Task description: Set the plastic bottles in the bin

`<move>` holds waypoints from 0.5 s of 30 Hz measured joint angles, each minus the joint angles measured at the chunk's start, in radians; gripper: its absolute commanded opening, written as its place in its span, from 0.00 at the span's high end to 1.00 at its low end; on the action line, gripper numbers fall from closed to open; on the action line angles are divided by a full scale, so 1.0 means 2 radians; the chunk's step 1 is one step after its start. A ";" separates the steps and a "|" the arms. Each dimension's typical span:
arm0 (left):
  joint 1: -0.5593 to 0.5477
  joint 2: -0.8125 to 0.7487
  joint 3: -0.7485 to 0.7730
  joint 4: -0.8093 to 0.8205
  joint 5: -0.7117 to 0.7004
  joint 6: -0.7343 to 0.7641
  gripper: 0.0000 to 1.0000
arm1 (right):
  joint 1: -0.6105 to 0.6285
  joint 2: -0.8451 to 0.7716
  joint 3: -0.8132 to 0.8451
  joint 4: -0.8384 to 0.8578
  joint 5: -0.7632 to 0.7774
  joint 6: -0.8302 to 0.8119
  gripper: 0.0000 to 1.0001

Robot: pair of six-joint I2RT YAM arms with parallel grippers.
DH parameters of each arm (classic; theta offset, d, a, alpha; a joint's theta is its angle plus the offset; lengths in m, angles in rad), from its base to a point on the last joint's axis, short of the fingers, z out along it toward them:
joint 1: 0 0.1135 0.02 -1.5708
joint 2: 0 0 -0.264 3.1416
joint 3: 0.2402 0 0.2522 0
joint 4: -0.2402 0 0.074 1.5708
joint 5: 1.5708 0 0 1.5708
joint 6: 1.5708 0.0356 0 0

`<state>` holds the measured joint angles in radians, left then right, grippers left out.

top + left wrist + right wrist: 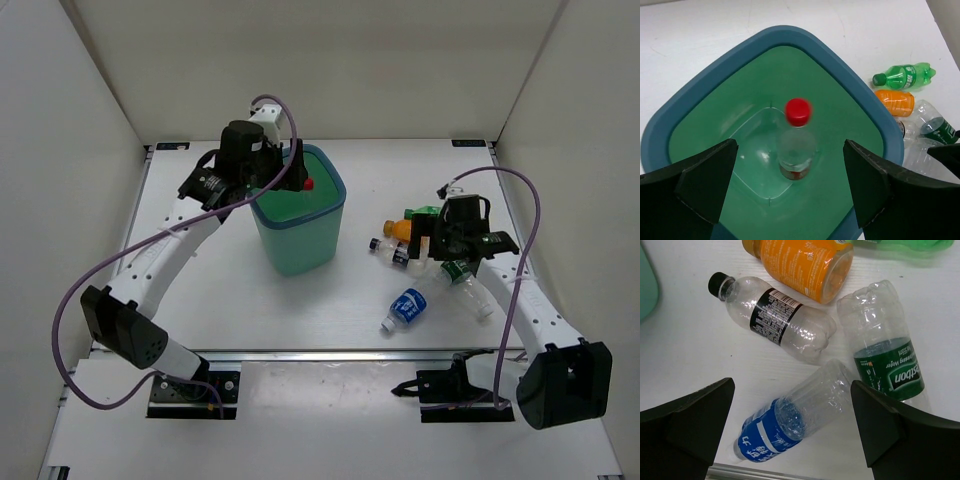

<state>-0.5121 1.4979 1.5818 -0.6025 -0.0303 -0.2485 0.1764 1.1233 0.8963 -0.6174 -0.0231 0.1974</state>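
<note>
My right gripper should next move to the dark-label bottle, which is beside the orange bottle, and then close around the middle of its label (399, 254) (772, 315).
The teal-green bin (318, 250) stands left of centre. My left gripper (296, 178) hangs open over the bin's mouth (790, 192). Below it, a clear bottle with a red cap (797, 142) is upright inside the bin (715, 85), blurred and free of the fingers; its cap also shows in the top view (308, 184). My right gripper (436, 252) is open and empty above the bottle cluster (790, 427). Under it lies a clear blue-label bottle (790, 420). Beside it lie a dark-label bottle (772, 315), an orange bottle (800, 265), a clear green-label bottle (885, 355) and a green bottle (900, 244).
The cluster lies right of the bin: orange bottle (400, 228), green bottle (420, 211), dark-label bottle (388, 250), green-label bottle (466, 282). The blue-label bottle (405, 308) lies nearest the front edge. White walls enclose the table on three sides.
</note>
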 measured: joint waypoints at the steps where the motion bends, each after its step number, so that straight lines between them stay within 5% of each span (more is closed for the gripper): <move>1: 0.000 -0.002 0.000 0.000 0.000 0.002 0.01 | 0.002 0.004 0.000 0.004 -0.003 -0.006 0.01; 10: 0.015 -0.026 0.031 -0.034 0.005 0.001 0.01 | 0.059 0.075 0.010 0.059 -0.018 -0.137 0.03; 15: 0.111 -0.092 -0.037 -0.059 -0.033 -0.032 0.01 | 0.098 0.138 0.016 0.078 -0.007 -0.208 0.03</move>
<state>-0.2905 1.3148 1.5074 -0.7200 -0.0971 -0.3122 0.3733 1.4002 0.9279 -0.4606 -0.0364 -0.2176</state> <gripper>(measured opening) 0.985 0.972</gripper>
